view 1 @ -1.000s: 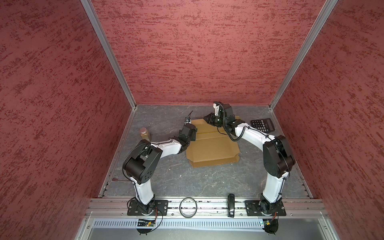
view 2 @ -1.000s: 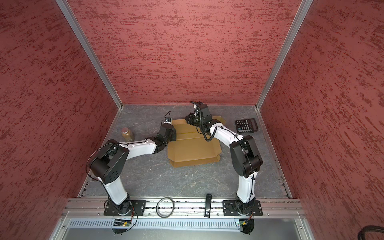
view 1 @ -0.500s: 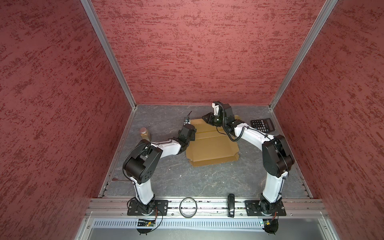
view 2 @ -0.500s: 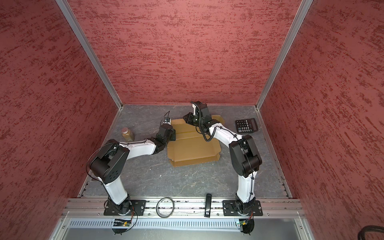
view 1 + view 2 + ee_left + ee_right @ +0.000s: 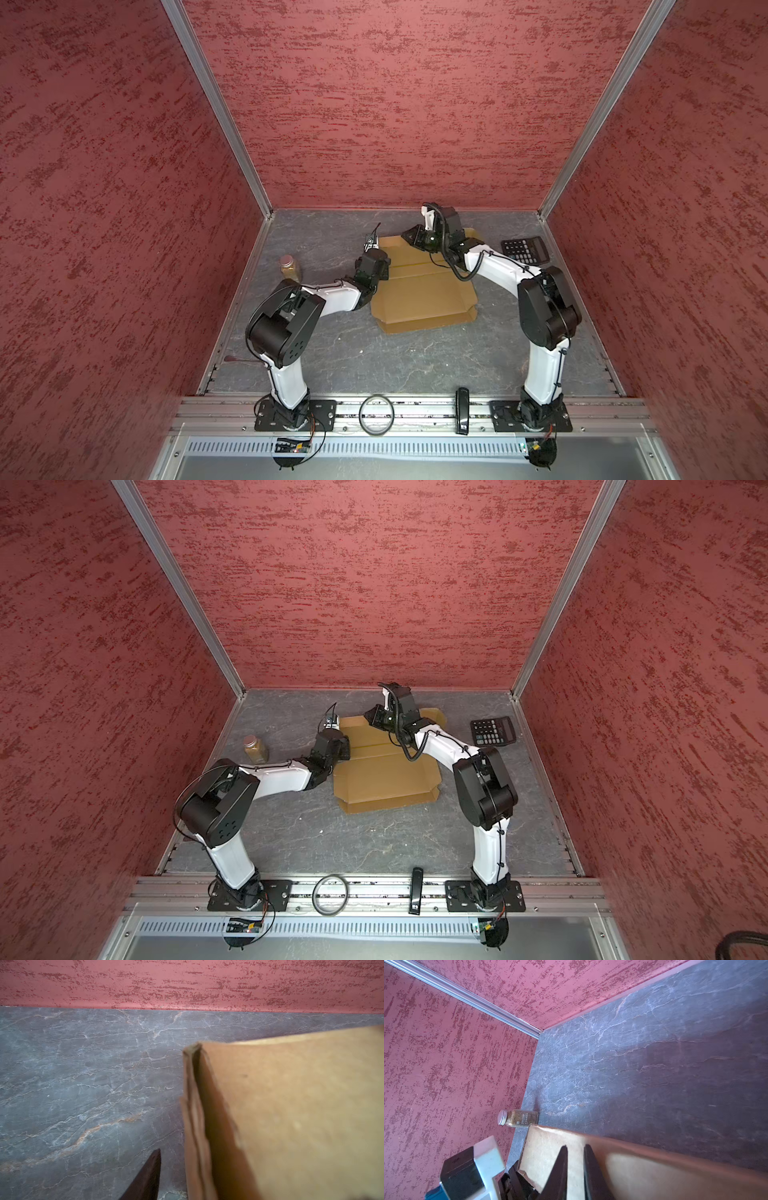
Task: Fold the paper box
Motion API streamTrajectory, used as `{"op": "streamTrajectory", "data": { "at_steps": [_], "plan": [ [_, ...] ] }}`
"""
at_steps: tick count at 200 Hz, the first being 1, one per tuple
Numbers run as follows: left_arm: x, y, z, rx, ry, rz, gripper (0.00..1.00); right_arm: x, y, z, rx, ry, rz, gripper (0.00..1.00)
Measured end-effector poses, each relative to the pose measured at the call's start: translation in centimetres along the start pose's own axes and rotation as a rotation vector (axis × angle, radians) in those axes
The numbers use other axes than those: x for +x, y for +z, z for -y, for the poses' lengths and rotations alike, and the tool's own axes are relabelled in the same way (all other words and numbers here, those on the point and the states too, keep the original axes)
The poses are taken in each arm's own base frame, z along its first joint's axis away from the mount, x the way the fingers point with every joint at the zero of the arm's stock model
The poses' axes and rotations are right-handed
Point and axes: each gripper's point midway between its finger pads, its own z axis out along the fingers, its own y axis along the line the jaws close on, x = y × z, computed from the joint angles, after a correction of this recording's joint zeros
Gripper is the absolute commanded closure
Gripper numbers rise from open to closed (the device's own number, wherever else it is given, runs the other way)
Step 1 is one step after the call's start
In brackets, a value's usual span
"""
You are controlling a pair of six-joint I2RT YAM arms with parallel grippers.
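Observation:
A gap is open beside the paper box's side near the back corner, so I will close my left gripper and pinch that side's outer layers (image 5: 194, 1132) against the box's panel.
The paper box (image 5: 424, 291) (image 5: 386, 775) lies on the grey floor as brown cardboard with its side walls partly raised. My left gripper (image 5: 376, 254) (image 5: 338, 734) is at the box's left wall near the back corner. In the left wrist view one dark finger (image 5: 149, 1174) stands apart from that wall (image 5: 193, 1126); the other finger is hidden behind the cardboard. My right gripper (image 5: 409, 237) (image 5: 368, 716) (image 5: 575, 1147) is at the box's back edge. Its fingers stand nearly together, with cardboard (image 5: 542, 1157) showing in the narrow gap between them.
A black calculator (image 5: 524, 250) (image 5: 493, 731) lies right of the box near the right wall. A spice jar (image 5: 290, 268) (image 5: 255, 748) (image 5: 519, 1118) stands by the left wall. A ring (image 5: 376, 415) and a black bar (image 5: 461, 409) rest on the front rail. The back wall is close behind the box.
My left gripper has opened at the box's left wall. The right gripper has shifted slightly left along the back edge. The box has barely moved.

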Motion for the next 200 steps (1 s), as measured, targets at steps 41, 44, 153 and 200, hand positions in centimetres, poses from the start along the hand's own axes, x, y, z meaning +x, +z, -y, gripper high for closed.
{"op": "streamTrajectory", "data": {
  "at_steps": [41, 44, 153, 200],
  "plan": [
    [-0.6, 0.0, -0.3, -0.015, 0.000, 0.030, 0.56, 0.0, 0.1, 0.1, 0.002, 0.004, -0.002, 0.84],
    [-0.6, 0.0, -0.3, -0.017, 0.002, 0.031, 0.56, 0.0, 0.1, 0.1, 0.002, 0.004, -0.002, 0.84],
    [-1.5, -0.9, -1.0, -0.044, 0.012, 0.091, 0.67, 0.1, 0.1, 0.1, 0.002, 0.009, -0.003, 0.85],
    [-2.1, -0.7, -0.8, -0.065, 0.029, 0.111, 0.74, 0.1, 0.1, 0.1, 0.003, 0.009, -0.004, 0.85]
  ]
}}
